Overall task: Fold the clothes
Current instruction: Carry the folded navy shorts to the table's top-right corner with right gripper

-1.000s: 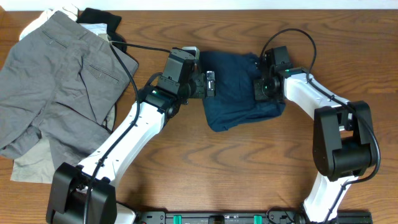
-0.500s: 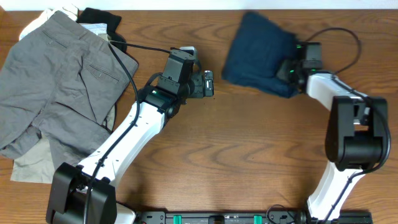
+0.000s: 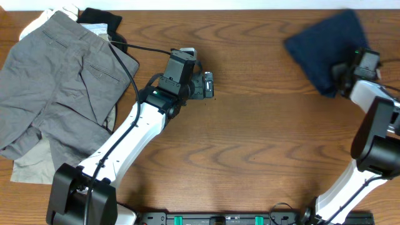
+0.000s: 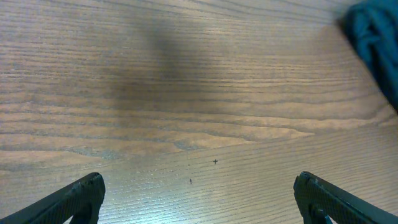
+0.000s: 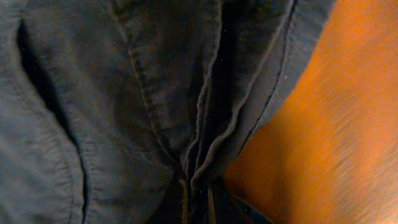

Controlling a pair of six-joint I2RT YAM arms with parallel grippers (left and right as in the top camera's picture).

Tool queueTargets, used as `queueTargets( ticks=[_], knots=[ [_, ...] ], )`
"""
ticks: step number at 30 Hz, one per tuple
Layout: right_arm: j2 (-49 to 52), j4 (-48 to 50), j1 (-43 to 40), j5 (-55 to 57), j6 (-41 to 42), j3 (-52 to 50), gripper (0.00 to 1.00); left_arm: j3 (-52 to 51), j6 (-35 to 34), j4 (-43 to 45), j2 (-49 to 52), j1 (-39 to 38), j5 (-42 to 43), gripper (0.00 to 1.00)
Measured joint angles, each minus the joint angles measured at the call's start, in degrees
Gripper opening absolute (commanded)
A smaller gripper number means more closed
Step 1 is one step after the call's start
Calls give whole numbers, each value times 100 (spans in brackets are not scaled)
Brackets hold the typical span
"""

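Next, my right gripper lets go of the navy blue shorts on the wood in the table's back corner [image 3: 365, 46], against its back edge.
The dark navy blue shorts [image 3: 325, 47] lie folded on the table at the far right, pulled along by my right gripper [image 3: 350, 72]. In the right wrist view the navy cloth [image 5: 124, 106] fills the left and middle of the frame and gathers into folds pinched at the bottom [image 5: 199, 193] between the fingertips; bare wood shows on the right. My left gripper [image 3: 209, 84] is open and empty near the table's middle back. In the left wrist view its two fingertips [image 4: 199, 199] are wide apart over bare wood, and a navy corner of the shorts [image 4: 376, 43] shows at the top right.
Grey shorts with a welt back pocket [image 3: 56, 87] lie spread at the far left over beige [image 3: 28, 165], white [image 3: 44, 19] and black [image 3: 103, 19] garments. A black cable [image 3: 125, 69] runs along the left arm. The table's back edge is near the navy shorts.
My right gripper has carried the navy shorts from the table's middle back far to the right, sliding them along the table. My left gripper has stayed in place, open.
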Motion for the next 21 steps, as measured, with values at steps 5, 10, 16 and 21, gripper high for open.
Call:
queueTargets(
  ticks=[5,10,16,21],
  knots=[
    [11,592,-227,323,424,-11,2,0,0,0,2,-2,-2,98],
    [13,999,-225,557,549,-17,3,0,0,0,0,0,-2,98],
    [15,1394,-225,682,590,-22,8,0,2,0,0,-2,-2,98],
    [160,1687,-225,656,490,-24,9,0,0,0,2,0,-2,98]
  ],
)
